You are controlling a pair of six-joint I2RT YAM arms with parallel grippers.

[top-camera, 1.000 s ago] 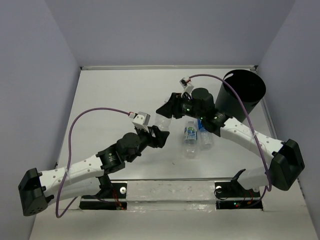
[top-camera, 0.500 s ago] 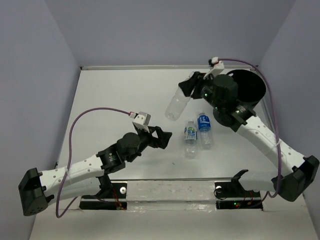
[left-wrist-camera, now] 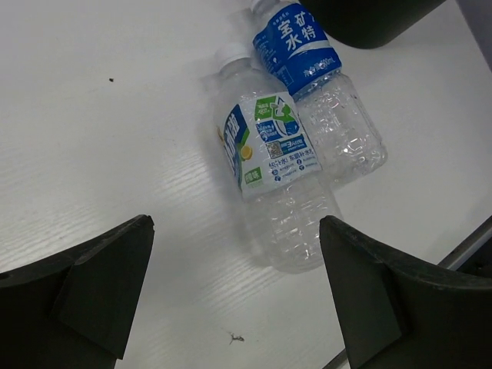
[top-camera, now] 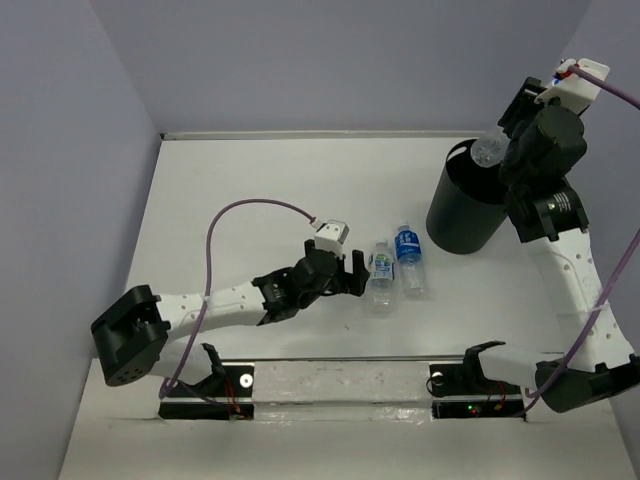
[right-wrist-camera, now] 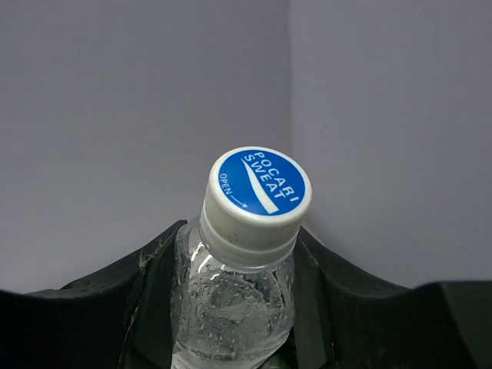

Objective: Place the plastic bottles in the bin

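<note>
I will next move my left gripper to the blue-green bottle and close it on the bottle's clear lower part (top-camera: 380,297) (left-wrist-camera: 292,223), just below the bottle's label.
Two clear plastic bottles lie side by side on the table: one with a blue-green label (top-camera: 379,274) (left-wrist-camera: 270,163) and one with a blue label (top-camera: 408,258) (left-wrist-camera: 311,73). My left gripper (top-camera: 352,271) (left-wrist-camera: 234,296) is open, its fingers (left-wrist-camera: 92,284) just left of the blue-green bottle. My right gripper (top-camera: 512,130) (right-wrist-camera: 234,307) is shut on a clear bottle with a blue-and-white cap (right-wrist-camera: 256,196) (top-camera: 489,150), held high over the rim of the tall black bin (top-camera: 468,210).
The white table (top-camera: 250,200) is enclosed by grey walls on the left, back and right. A metal rail (top-camera: 340,375) runs along the near edge. The bin's dark side shows at the top of the left wrist view (left-wrist-camera: 369,15).
My right arm has swung up and to the right, carrying the clear bottle from mid-table to above the bin. My left gripper has moved right, up to the two lying bottles.
</note>
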